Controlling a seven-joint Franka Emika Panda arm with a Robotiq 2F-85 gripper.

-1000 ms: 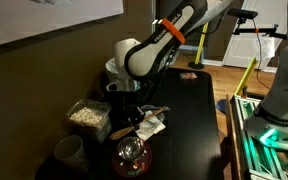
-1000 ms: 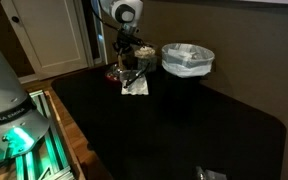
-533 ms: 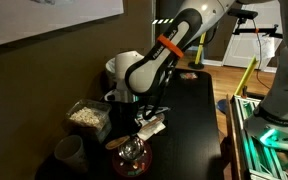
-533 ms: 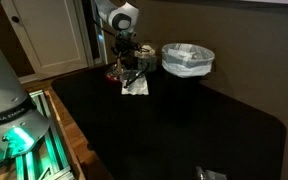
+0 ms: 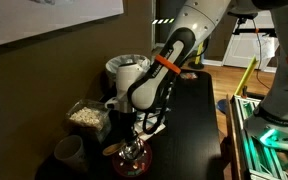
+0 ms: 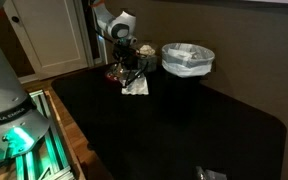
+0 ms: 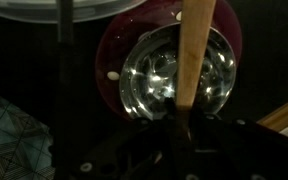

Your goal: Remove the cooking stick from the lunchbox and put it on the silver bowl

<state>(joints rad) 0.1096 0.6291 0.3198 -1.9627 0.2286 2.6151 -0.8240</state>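
Next, I release the light wooden cooking stick across the rim of the silver bowl (image 5: 136,147) (image 7: 180,72) on the dark red plate.
My gripper (image 7: 179,128) is shut on a light wooden spoon (image 7: 192,50). In the wrist view the spoon reaches out over the shiny silver bowl (image 7: 149,78), which sits on a dark red plate (image 7: 108,55). In an exterior view the gripper (image 5: 127,134) hangs just above the silver bowl (image 5: 132,154) at the near end of the black table, and the spoon's end (image 5: 111,150) pokes out beside it. The clear lunchbox (image 5: 86,115) with pale food stands just behind. In the other exterior view the gripper (image 6: 128,67) is low over the bowl (image 6: 118,73); the spoon shows just beneath it.
A crumpled white napkin (image 5: 154,125) lies next to the bowl and also shows in the other exterior view (image 6: 136,87). A grey cup (image 5: 69,152) stands by the lunchbox. A white lined container (image 6: 188,60) stands further along. The black tabletop (image 6: 194,125) stretches away.
The arm has come down toward the silver bowl, carrying the spoon with it. The bowl and napkin have not moved.
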